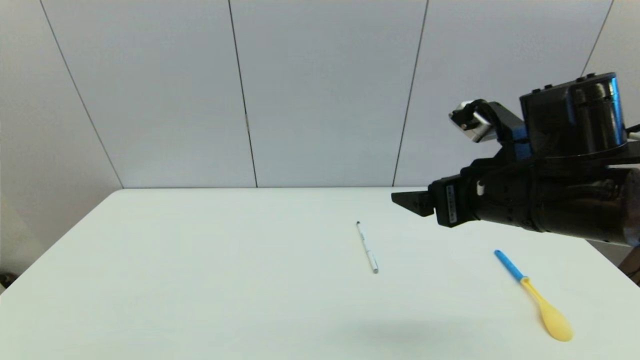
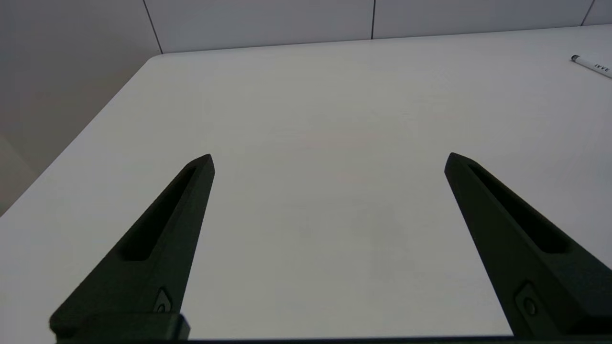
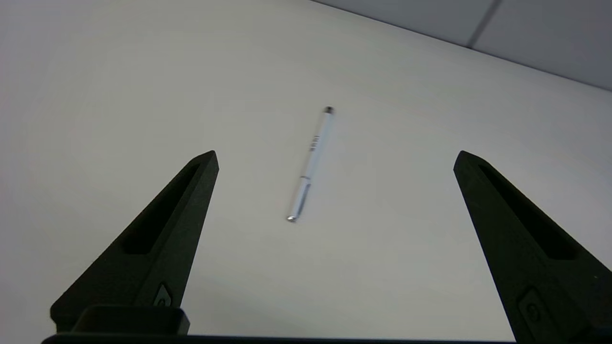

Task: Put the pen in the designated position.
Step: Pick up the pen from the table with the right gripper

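Next, I move my right gripper next to the middle of the white pen's body (image 1: 366, 245) (image 3: 311, 157) and close it there, by the pen's printed letters.
The thin white pen (image 1: 367, 247) lies flat on the white table (image 1: 200, 280), a little right of centre, dark tip toward the far edge. My right gripper (image 1: 407, 200) hangs in the air to the right of the pen and above it. In the right wrist view the pen (image 3: 311, 162) lies on the tabletop beyond and between the spread fingers (image 3: 158, 239), and this right gripper (image 3: 334, 155) is open and holds nothing. My left gripper (image 2: 330, 157) is open over bare tabletop at the left side. One end of the pen (image 2: 593, 64) shows at that view's edge. The designated position bears no mark.
A yellow spoon with a blue handle (image 1: 535, 295) lies on the table at the right front, below the right arm. Grey wall panels (image 1: 320, 90) stand behind the table's far edge. The left corner of the table (image 2: 158, 55) shows in the left wrist view.
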